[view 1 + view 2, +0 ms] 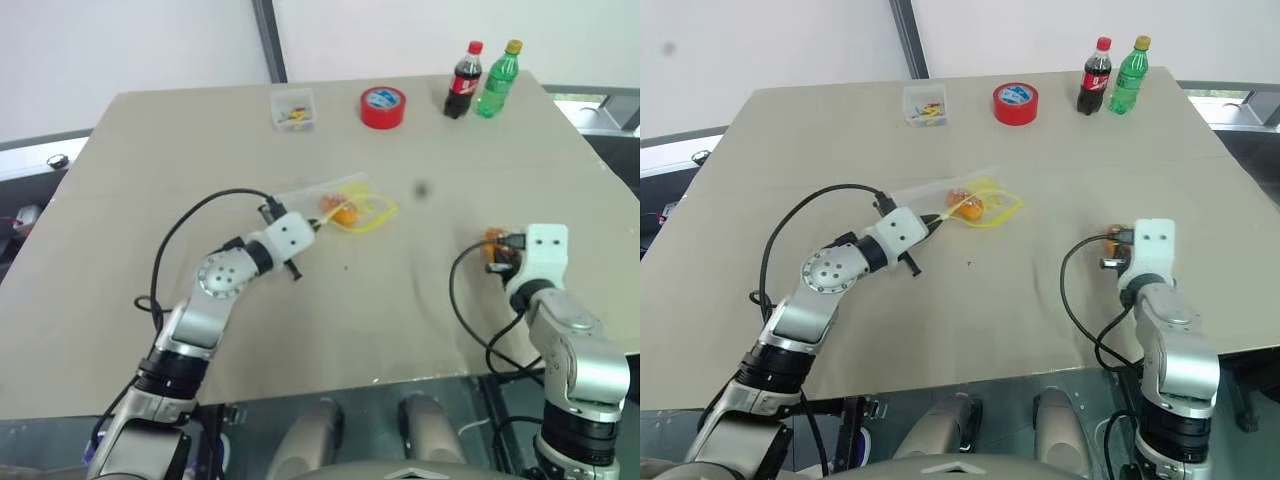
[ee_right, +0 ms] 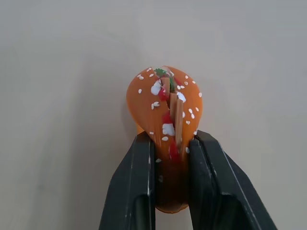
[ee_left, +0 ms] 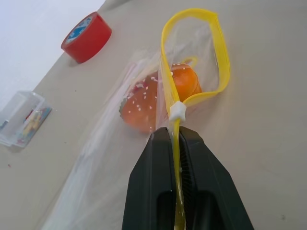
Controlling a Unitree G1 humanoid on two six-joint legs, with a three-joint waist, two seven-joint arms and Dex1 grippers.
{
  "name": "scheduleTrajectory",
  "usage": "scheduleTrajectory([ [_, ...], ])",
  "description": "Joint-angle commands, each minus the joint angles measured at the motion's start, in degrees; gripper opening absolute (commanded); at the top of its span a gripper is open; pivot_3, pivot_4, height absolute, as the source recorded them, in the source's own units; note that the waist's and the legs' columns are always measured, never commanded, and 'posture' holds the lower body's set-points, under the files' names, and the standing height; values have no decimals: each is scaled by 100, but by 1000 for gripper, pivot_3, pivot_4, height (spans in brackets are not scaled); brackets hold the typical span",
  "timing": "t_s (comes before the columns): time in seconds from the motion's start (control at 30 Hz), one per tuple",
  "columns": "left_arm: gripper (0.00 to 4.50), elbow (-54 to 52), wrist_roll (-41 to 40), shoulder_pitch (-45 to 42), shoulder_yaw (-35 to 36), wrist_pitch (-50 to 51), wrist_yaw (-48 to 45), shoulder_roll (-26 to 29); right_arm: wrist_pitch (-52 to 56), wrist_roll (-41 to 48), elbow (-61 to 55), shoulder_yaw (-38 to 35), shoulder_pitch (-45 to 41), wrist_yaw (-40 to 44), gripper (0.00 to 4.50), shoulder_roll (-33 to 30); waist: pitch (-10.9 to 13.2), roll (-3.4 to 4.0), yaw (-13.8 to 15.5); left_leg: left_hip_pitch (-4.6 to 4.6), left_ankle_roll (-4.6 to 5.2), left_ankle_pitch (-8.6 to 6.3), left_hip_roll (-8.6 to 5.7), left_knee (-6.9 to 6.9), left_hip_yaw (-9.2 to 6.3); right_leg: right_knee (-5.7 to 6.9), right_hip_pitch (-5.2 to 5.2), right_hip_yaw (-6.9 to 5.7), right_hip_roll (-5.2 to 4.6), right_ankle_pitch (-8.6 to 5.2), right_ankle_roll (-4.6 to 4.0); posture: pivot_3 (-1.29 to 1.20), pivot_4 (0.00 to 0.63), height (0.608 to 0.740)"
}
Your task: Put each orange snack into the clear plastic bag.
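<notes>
My right gripper has an orange snack to place. It will release that snack inside the clear plastic bag (image 1: pixel 320 231), against the near side of the other snack.
The clear plastic bag (image 1: pixel 335 205) lies mid-table, its yellow seal strip (image 3: pixel 197 52) looped open. One orange snack (image 3: pixel 160 96) with white speckles rests inside it. My left gripper (image 3: pixel 175 143) is shut on the bag's yellow strip at the near corner. At the right side of the table my right gripper (image 2: pixel 170 146) is shut on the other orange snack (image 2: pixel 165 103), pinching it on edge between both fingers just above the tabletop; that same snack (image 1: pixel 495 243) peeks out beside the white wrist block.
A red tape roll (image 1: pixel 383 106), a small clear box of coloured bits (image 1: pixel 294 109), a cola bottle (image 1: pixel 463 81) and a green bottle (image 1: pixel 499 80) stand along the far edge of the tan table (image 1: pixel 400 320). A dark spot (image 1: pixel 421 189) marks the left eye's lens.
</notes>
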Motion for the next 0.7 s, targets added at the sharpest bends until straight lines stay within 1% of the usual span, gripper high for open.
scheduleTrajectory([
  [0.03, 0, -387, -137, 95, 215, -83, 23, 35, -253, 396, -103, 596, -360, 504, 797, -98, 0, 1, -7, 0, 0, 0, 0, 0, 0, 0, 0, 0, 0, 0, 0, 0, 150, 740],
  [0.23, 0, -774, -220, 383, 301, -11, -51, 108, -360, 595, 765, 1489, -1276, 838, 797, -8, 0, 0, 16, 0, 0, 0, 1, 0, -3, -2, 1, -3, 1, 0, 0, 0, 150, 740],
  [0.4, 0, -1224, -386, 658, 316, 12, -191, 169, -712, 532, 1591, 1953, -1827, 969, 797, 108, 0, 0, 17, -4, 0, 0, -2, 0, -6, -6, 2, -6, -3, 0, 0, 0, 150, 740],
  [0.63, 0, -1554, -380, 995, 326, 2, -350, 340, -1270, 488, 2499, 2077, -2212, 965, 797, 336, 0, 1, -16, -3, 0, 0, 0, -2, -5, -6, 0, -4, 1, 0, 0, 0, 150, 740],
  [0.7, 0, -1623, -408, 1168, 309, -62, -475, 443, -1477, 535, 3005, 1891, -2370, 796, 797, 600, -1, 2, -24, -1, 0, 0, 1, -3, -4, -4, -1, -3, 2, 0, -1, 0, 150, 740],
])
